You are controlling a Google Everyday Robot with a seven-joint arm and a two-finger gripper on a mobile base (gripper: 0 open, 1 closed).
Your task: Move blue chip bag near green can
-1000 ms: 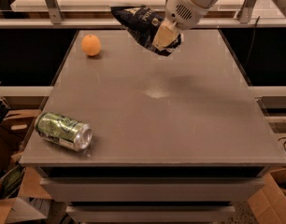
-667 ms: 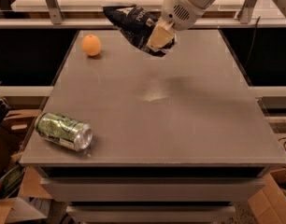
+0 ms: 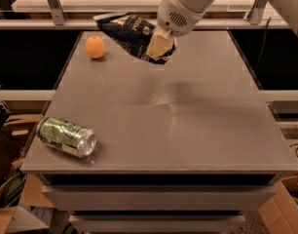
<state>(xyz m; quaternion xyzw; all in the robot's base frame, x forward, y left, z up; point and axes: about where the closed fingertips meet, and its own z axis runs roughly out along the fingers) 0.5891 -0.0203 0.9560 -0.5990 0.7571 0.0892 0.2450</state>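
Next, I put the blue chip bag down and let it go on the grey table (image 3: 92,87) between the green can and the orange fruit. The bag now hangs above the table's far middle.
The blue chip bag (image 3: 127,32) is dark navy with white lettering and hangs in the air above the far middle of the grey table (image 3: 188,126). My gripper (image 3: 158,46) comes in from the upper right and is shut on the bag's right end, its pale fingers (image 3: 158,44) pinching the foil. The green can (image 3: 66,136) lies on its side near the table's front left corner, far from the bag.
A round orange fruit (image 3: 95,47) sits at the far left of the table, just left of the held bag. Cardboard boxes (image 3: 12,126) and clutter stand on the floor to the left, and a metal rail (image 3: 51,23) runs behind the table.
My gripper has carried the chip bag to the left, towards the orange fruit. The can and the fruit have not moved.
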